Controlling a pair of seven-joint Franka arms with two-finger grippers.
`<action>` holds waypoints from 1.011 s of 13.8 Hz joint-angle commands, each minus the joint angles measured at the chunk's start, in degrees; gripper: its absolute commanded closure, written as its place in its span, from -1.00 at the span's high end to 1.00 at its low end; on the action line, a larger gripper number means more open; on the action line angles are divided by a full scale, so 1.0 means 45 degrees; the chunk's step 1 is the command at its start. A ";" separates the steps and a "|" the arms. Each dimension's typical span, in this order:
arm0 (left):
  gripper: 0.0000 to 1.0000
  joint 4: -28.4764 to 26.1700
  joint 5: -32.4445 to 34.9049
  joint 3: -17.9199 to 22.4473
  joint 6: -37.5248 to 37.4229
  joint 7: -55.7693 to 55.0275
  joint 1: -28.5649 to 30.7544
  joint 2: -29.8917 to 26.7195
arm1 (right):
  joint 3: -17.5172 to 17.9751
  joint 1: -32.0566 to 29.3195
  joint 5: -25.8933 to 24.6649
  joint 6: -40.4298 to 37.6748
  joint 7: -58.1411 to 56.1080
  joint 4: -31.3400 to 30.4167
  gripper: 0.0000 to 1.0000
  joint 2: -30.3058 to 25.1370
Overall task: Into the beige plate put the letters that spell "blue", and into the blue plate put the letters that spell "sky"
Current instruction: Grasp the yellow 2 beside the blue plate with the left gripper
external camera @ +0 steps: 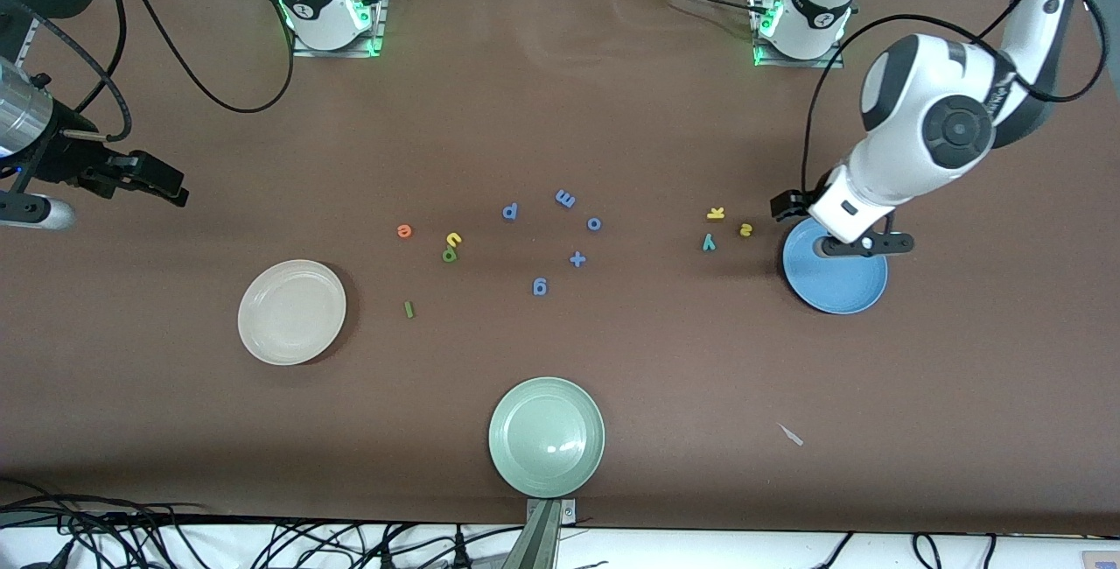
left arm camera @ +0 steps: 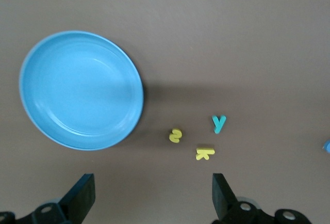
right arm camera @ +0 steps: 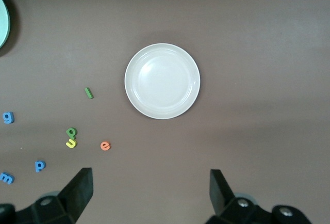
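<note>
The robot's left gripper will close on the middle of the yellow s [external camera: 745, 229] [left arm camera: 176, 136], the letter closest to the blue plate, because "sky" goes into that plate.
The orange e [external camera: 403, 231], yellow u [external camera: 453, 240], green b [external camera: 450, 255] and dark green l [external camera: 409, 310] lie beside the beige plate [external camera: 291, 312], which holds nothing. Yellow k [external camera: 716, 214], yellow s [external camera: 745, 229] and teal y [external camera: 709, 242] lie close to the bare blue plate [external camera: 840, 284]. My left gripper [external camera: 827, 223] hangs open over that plate's rim, with nothing between its fingers [left arm camera: 219, 190]. My right gripper [external camera: 162, 182] waits open and empty in the air at the right arm's end of the table.
All-blue letters p [external camera: 510, 211], m [external camera: 565, 199], o [external camera: 594, 223], g [external camera: 540, 287] and a plus sign [external camera: 577, 259] are scattered mid-table. A pale green plate [external camera: 547, 436] sits near the front edge. A small white scrap [external camera: 791, 435] lies on the brown table.
</note>
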 commanded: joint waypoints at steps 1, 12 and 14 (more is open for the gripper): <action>0.86 -0.1638 0.0298 -0.0172 0.1647 0.1066 0.0011 -0.0494 | 0.0044 -0.0038 0.0137 -0.0219 0.0114 0.0185 1.00 0.0009; 0.22 -0.3910 0.0842 -0.0623 0.5484 0.3042 -0.0008 0.0734 | 0.0044 -0.0038 0.0137 -0.0199 0.0114 0.0205 0.99 0.0009; 0.26 -0.3910 0.1234 -0.0603 0.6028 0.3005 -0.0008 0.1047 | 0.0044 -0.0038 0.0137 -0.0199 0.0114 0.0205 1.00 0.0009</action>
